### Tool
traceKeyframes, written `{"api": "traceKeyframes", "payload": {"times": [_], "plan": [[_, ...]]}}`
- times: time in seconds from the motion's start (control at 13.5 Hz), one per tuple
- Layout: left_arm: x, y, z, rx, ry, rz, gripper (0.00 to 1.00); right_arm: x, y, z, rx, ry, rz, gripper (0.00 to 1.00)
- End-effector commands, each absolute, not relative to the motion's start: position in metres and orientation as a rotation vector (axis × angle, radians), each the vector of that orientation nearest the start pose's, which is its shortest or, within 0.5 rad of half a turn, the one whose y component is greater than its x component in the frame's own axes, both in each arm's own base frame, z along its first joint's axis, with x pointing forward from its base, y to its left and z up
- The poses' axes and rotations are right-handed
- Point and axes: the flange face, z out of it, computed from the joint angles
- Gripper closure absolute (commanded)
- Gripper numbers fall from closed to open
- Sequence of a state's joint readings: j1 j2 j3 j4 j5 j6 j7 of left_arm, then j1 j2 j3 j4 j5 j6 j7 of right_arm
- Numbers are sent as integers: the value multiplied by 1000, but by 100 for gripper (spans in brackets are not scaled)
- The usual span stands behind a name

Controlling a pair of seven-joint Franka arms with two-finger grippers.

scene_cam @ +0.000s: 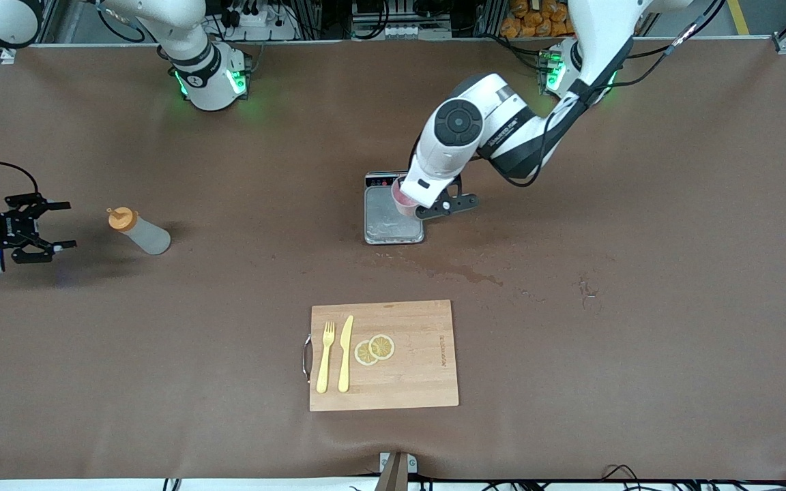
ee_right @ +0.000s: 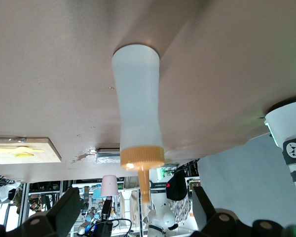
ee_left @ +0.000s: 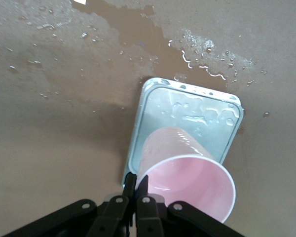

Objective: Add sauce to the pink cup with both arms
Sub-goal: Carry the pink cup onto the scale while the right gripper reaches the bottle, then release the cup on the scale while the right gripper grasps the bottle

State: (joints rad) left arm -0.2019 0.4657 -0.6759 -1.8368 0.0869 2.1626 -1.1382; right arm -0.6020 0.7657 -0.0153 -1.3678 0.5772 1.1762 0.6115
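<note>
The robot's left gripper will set the pink cup down on the middle of the steel scale tray (scene_cam: 392,214) (ee_left: 183,135). The cup is now held upright over that tray.
The sauce (scene_cam: 139,230), a whitish squeeze bottle with an orange nozzle cap, stands upright on the brown table toward the right arm's end. My right gripper (scene_cam: 71,224) hangs low beside it, open, with its fingers pointing at the bottle and a gap between them. In the right wrist view the sauce (ee_right: 138,98) stands ahead of the open right gripper (ee_right: 135,212), apart from it. My left gripper (scene_cam: 417,210) is shut on the rim of the pink cup (scene_cam: 403,199), which is held upright over the steel scale tray (scene_cam: 393,228). In the left wrist view, the left gripper (ee_left: 136,185) pinches the pink cup (ee_left: 187,173).
A wooden cutting board (scene_cam: 384,354) lies nearer the front camera, carrying a yellow fork (scene_cam: 325,356), a knife (scene_cam: 345,353) and two lemon slices (scene_cam: 374,349). Wet patches (scene_cam: 464,273) spread over the table by the scale tray (ee_left: 187,106).
</note>
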Motion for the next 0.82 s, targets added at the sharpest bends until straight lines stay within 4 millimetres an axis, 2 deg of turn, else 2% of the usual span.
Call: {"api": "traceKeyframes", "payload": {"times": [0.0,0.15,0.22,0.52,0.74], "plan": [[429,-482,306,-3183,-478,266,100,557,-290,231,-1791,1386,1213,0],[423,-492,295,-3188,-498,225,100,552,-295,210,-1762,1377,1227,0],[420,-496,291,-3190,-495,213,100,552,-289,203,-1759,1371,1246,0],[417,-500,282,-3199,-495,194,100,548,-293,178,-1747,1375,1235,0],[417,-501,276,-3195,-469,181,100,548,-280,168,-1751,1344,1275,0]]}}
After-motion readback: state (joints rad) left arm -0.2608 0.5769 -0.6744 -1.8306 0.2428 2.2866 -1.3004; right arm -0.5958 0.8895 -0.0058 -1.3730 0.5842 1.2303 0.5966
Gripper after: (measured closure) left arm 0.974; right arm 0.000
